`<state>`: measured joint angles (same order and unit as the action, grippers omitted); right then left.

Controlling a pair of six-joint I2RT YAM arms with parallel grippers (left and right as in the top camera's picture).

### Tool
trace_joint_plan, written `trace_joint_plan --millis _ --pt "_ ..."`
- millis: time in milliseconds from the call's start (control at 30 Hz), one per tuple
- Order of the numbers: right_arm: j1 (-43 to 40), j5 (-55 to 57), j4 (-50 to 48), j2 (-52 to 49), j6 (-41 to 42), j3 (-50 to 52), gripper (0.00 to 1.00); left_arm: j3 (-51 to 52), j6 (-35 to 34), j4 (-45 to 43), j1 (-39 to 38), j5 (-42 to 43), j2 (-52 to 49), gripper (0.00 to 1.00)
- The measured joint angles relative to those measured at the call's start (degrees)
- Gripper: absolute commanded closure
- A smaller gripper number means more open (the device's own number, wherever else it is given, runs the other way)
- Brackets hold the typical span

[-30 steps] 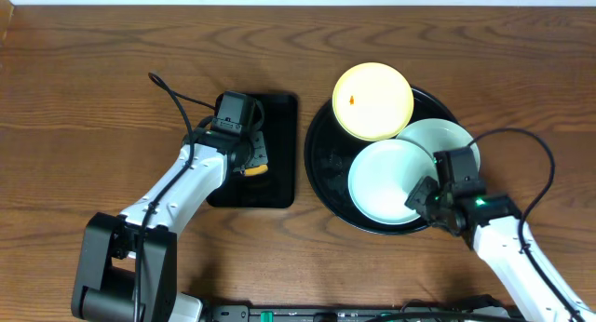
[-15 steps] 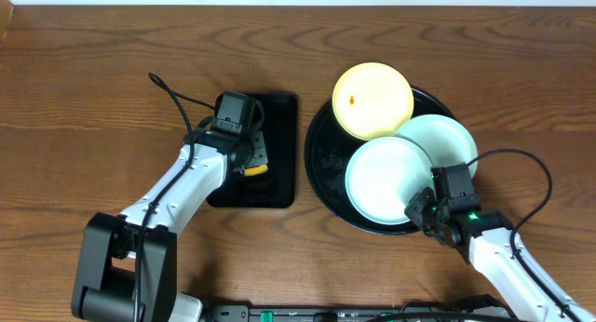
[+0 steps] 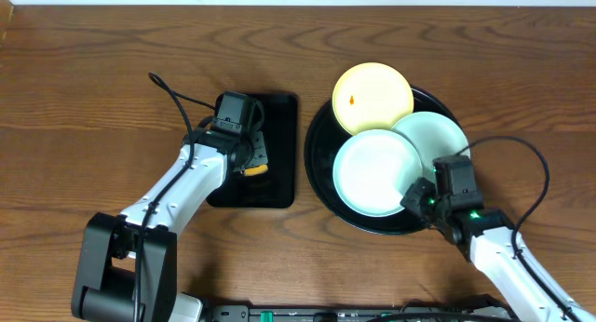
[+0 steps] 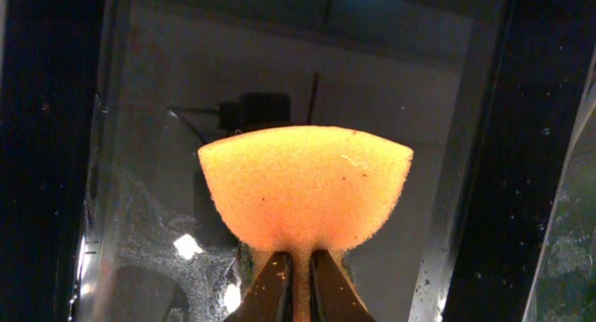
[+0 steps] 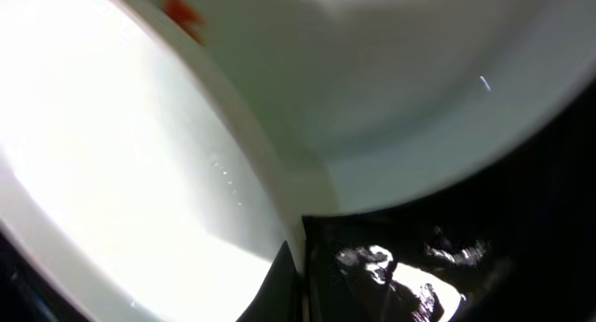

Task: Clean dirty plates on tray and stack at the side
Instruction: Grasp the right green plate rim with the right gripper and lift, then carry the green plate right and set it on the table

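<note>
The robot's right gripper needs to release the front mint plate on bare table (image 3: 515,136) beside the round tray, opposite the rectangular tray.
Three plates lie on the round black tray (image 3: 319,164): a pale yellow plate (image 3: 372,99) with an orange-red speck at the back, a mint plate (image 3: 375,171) in front, and a second mint plate (image 3: 440,134) to its right, partly covered. My right gripper (image 3: 415,196) is shut on the front mint plate's right rim; in the right wrist view the fingers (image 5: 300,261) pinch that rim (image 5: 279,187), with the other mint plate (image 5: 419,80) behind. Over the rectangular tray, my left gripper (image 4: 298,289) is shut on an orange sponge (image 4: 305,187).
The small rectangular black tray (image 3: 279,136) sits left of the round tray, with the left arm reaching over it. Bare wooden table (image 3: 93,89) spreads to the left and behind. The right arm's cable (image 3: 535,164) loops to the right of the round tray.
My right gripper has shut on the front mint plate's rim, and the plate has shifted left and slightly back, along with its neighbour. The left arm and sponge have not moved.
</note>
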<state>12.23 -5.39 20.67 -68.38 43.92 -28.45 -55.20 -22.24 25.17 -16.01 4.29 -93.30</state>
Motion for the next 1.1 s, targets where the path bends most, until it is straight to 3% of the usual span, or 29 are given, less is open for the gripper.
trace_joint_plan --millis 300,633,833,1100 --pt "0.1 1.9 4.5 0.2 -20.2 -14.2 0.99 0.0 0.0 0.0 0.0 0.0 0.0 0.92" --pt "8.9 19.1 1.5 0.3 -37.0 -19.1 0.99 0.0 0.0 0.0 0.0 0.0 0.0 0.92" --pt "15.8 28.3 1.1 0.3 -41.1 -19.5 0.99 0.0 0.0 0.0 0.0 0.0 0.0 0.92" --pt "16.9 33.9 0.7 0.3 -42.1 -19.5 0.99 0.0 0.0 0.0 0.0 0.0 0.0 0.92"
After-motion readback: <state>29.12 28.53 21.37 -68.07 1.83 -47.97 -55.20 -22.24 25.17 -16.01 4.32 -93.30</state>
